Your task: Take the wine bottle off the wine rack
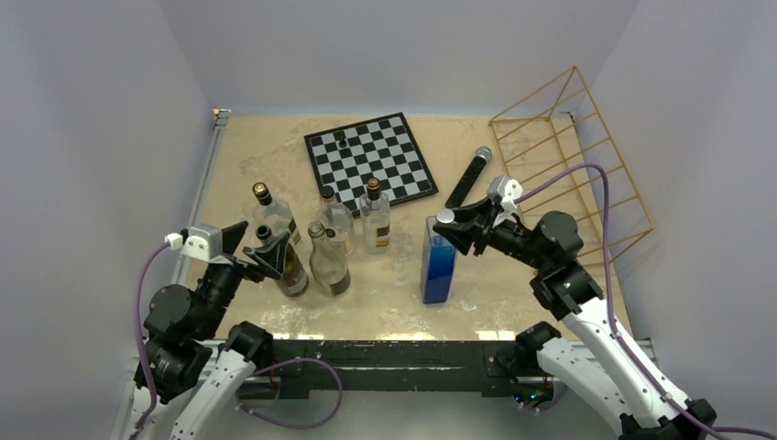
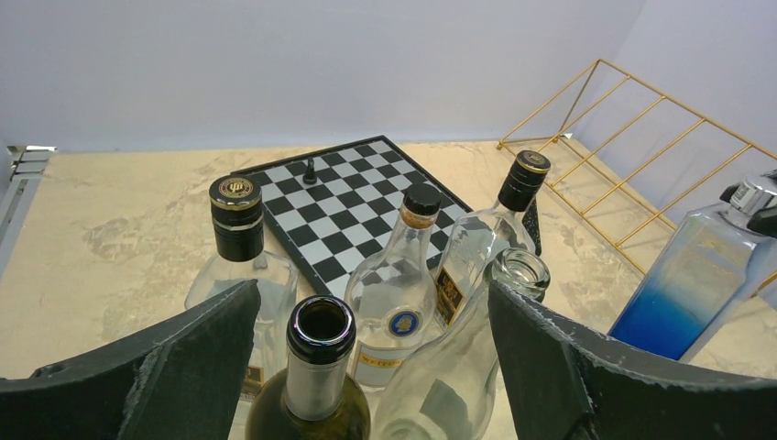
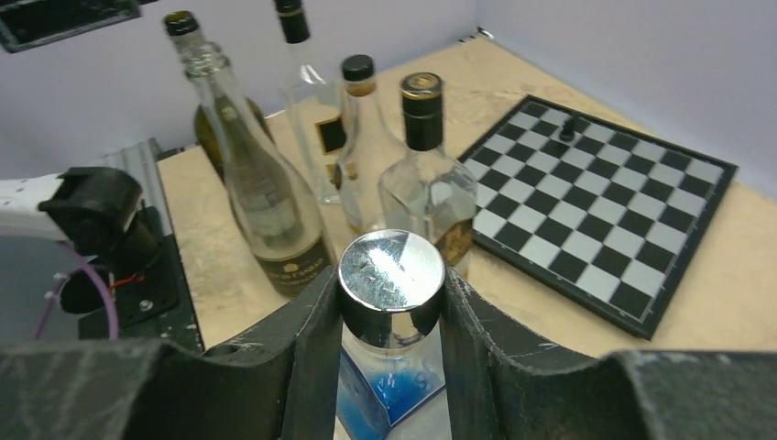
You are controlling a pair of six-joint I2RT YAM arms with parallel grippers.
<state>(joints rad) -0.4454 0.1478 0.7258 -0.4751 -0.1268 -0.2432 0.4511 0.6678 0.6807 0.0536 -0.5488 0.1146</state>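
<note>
The robot's right gripper will release the square blue bottle on the table [image 1: 381,286] next to the open-necked clear bottle in the cluster.
The gold wire wine rack [image 1: 615,147] stands at the back right with no bottle on it; it also shows in the left wrist view [image 2: 678,104]. A square bottle with blue liquid [image 1: 438,266] is held up off the table left of the rack. My right gripper [image 1: 451,220] is shut on its silver cap [image 3: 391,270]. My left gripper [image 1: 252,246] is open, its jaws wide on either side of a dark green open-necked bottle [image 2: 316,357] and a clear bottle [image 2: 518,270] at the near left.
Several glass bottles [image 1: 330,234] stand clustered left of centre. A chessboard [image 1: 371,160] with a dark piece lies at the back. A black cylinder [image 1: 469,176] lies between the chessboard and the rack. Walls close the left, back and right sides.
</note>
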